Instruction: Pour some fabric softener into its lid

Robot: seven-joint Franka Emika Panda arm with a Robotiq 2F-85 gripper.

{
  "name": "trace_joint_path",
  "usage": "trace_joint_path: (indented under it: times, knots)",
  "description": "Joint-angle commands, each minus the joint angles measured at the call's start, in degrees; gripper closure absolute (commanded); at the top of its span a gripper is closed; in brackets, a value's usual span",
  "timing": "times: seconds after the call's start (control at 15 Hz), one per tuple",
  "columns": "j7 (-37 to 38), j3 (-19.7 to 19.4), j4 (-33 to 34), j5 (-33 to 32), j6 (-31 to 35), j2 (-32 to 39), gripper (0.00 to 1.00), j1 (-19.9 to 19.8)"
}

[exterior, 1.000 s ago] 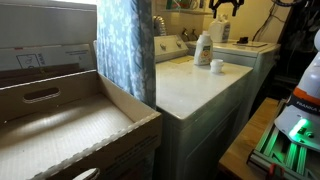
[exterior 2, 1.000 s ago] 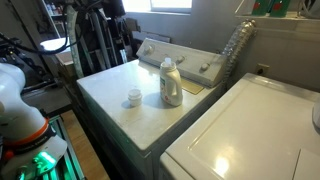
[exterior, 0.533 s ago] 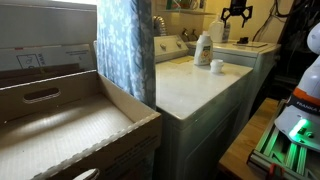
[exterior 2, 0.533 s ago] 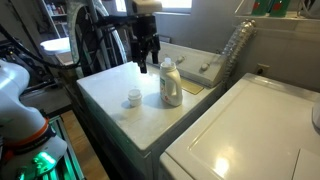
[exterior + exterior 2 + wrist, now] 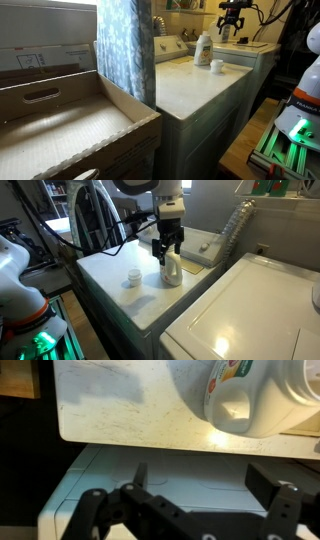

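Observation:
Next, I move my gripper to the fabric softener bottle's handle (image 5: 206, 45) (image 5: 246, 406), just below the bottle's neck, and close it there so I can lift the bottle for pouring.
The fabric softener bottle (image 5: 173, 273) stands upright on the white washer top (image 5: 108, 268); it is white with a coloured label. It also shows in an exterior view (image 5: 204, 49) and at the top of the wrist view (image 5: 245, 395). The lid (image 5: 134, 277), a small white cup, sits on the washer top a short way from the bottle, also seen in an exterior view (image 5: 216, 66). My gripper (image 5: 164, 252) is open and empty, hanging close by the bottle's upper part and covering its neck. In the wrist view both fingers (image 5: 205, 485) are spread apart with nothing between them.
A second white machine (image 5: 250, 315) adjoins the washer. The washer's control panel (image 5: 200, 242) rises behind the bottle. A patterned curtain (image 5: 125, 50) and a large open cardboard box (image 5: 60, 120) stand beside the washer. A ribbed metal vent hose leans at the back.
My gripper has moved across from beyond the lid's side and come down close to the bottle's top. Bottle and lid have not moved.

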Motion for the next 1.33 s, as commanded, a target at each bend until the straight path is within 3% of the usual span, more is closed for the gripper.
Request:
trace_joint_path:
  times: [0.0, 0.13, 0.87, 1.27]
  knots:
    - [0.31, -1.19, 0.46, -0.05, -0.23, 0.27, 0.00, 1.21]
    - [-0.22, -1.39, 0.75, 1.23, 0.07, 0.79, 0.00, 1.29]
    - [-14.69, -4.31, 6.53, 22.71, 1.40, 11.95, 0.00, 0.62]
    - [-16.67, -3.77, 11.71, 31.26, -2.91, 18.43, 0.00, 0.07]
